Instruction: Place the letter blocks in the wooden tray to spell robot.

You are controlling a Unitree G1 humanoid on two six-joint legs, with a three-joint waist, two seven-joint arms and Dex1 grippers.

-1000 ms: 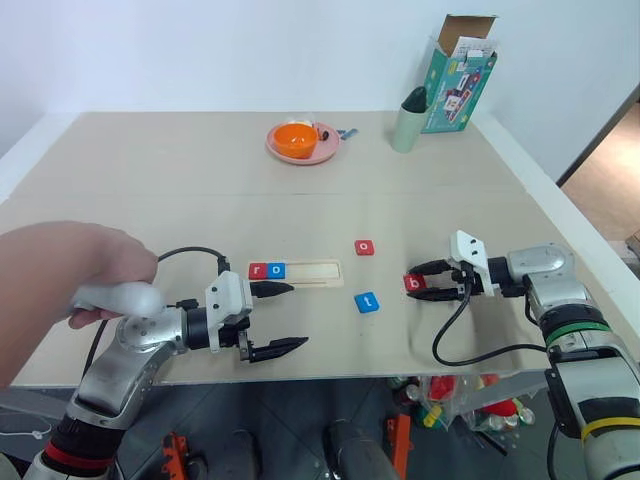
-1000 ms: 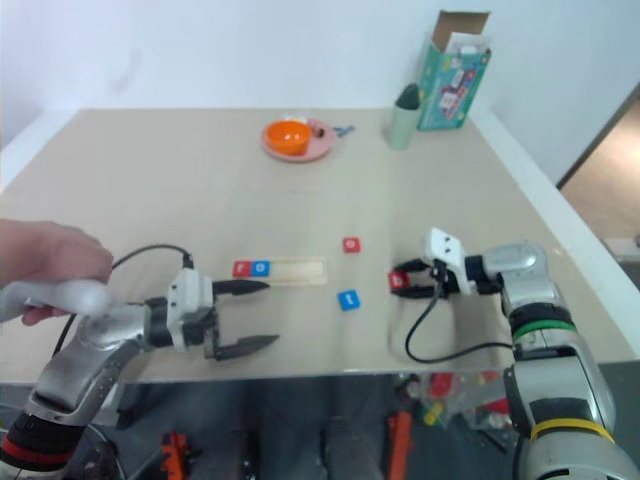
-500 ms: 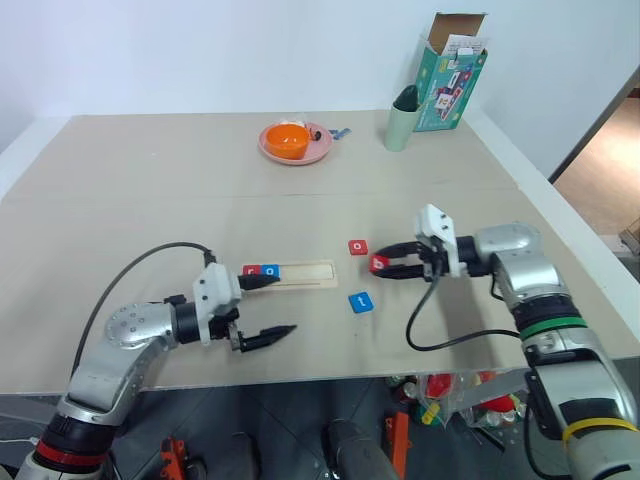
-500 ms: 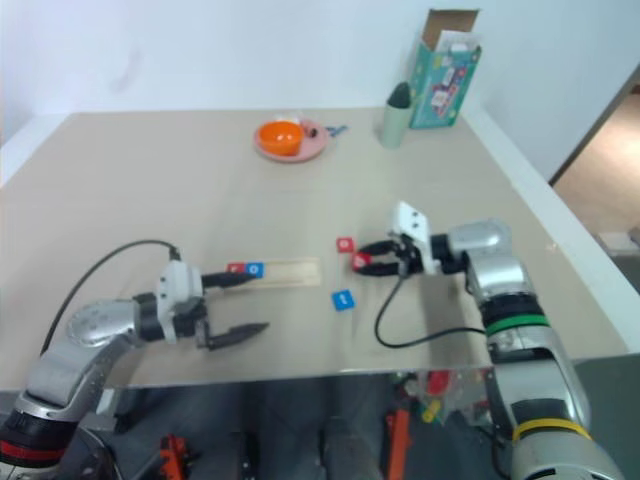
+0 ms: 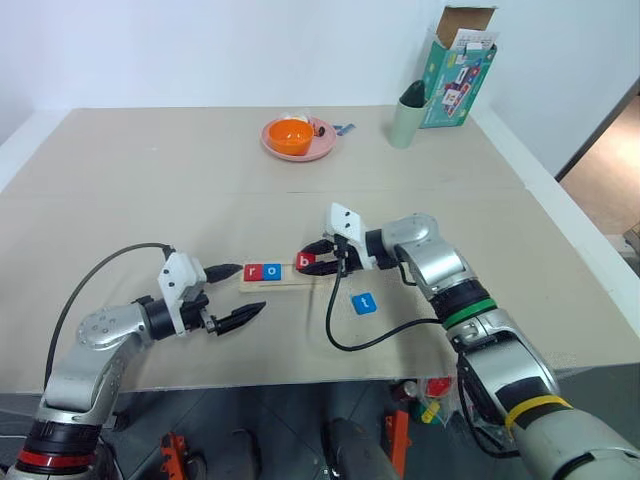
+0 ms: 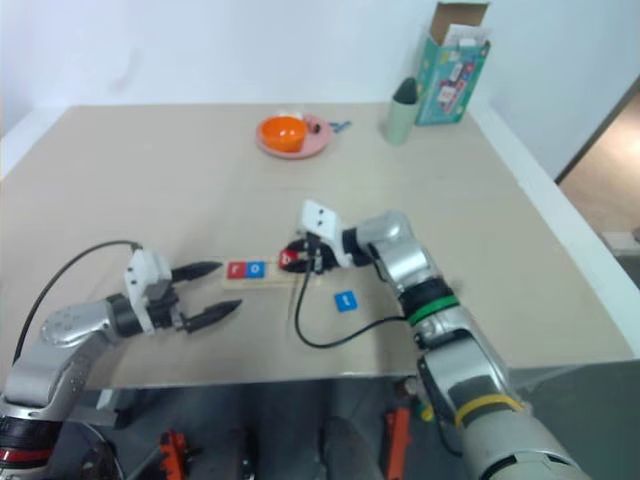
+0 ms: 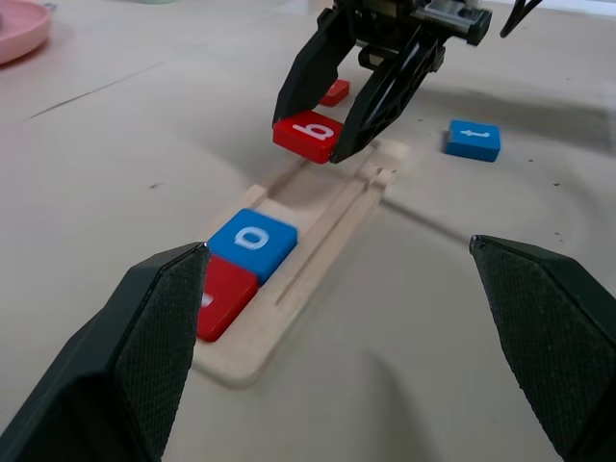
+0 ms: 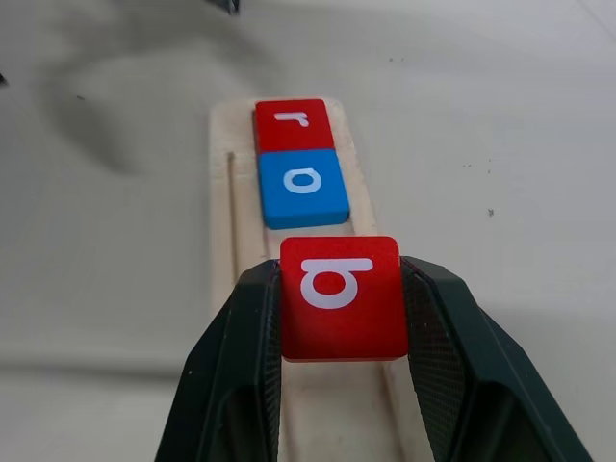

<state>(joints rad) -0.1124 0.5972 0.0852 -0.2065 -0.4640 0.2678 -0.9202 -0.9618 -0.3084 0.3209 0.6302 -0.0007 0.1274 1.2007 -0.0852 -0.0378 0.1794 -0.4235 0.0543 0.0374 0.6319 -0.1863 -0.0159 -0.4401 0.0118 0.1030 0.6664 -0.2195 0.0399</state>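
The red b tile will go down in the wooden tray snug (image 5: 290,272) (image 8: 315,266) against the blue o tile when I place it with my right gripper.
The wooden tray (image 5: 288,284) lies near the table's front edge, with a red r tile (image 5: 253,271) and a blue o tile (image 5: 272,271) side by side at its left end. My right gripper (image 5: 308,263) is shut on a red b tile (image 8: 339,296) and holds it just above the tray, right of the blue o. A blue t tile (image 5: 365,303) lies on the table right of the tray. A red tile (image 7: 335,92) shows behind the right gripper. My left gripper (image 5: 249,290) stands open and empty at the tray's left end.
At the far side stand a pink plate (image 5: 320,152) with an orange bowl (image 5: 291,135), a green cup (image 5: 407,120) and a teal box (image 5: 458,68). A black cable (image 5: 360,340) hangs from the right wrist down to the table near the t tile.
My right gripper has carried the b tile leftward from the table's right side to above the tray. The left gripper drew back to the left. A person's hand on the left arm has left view.
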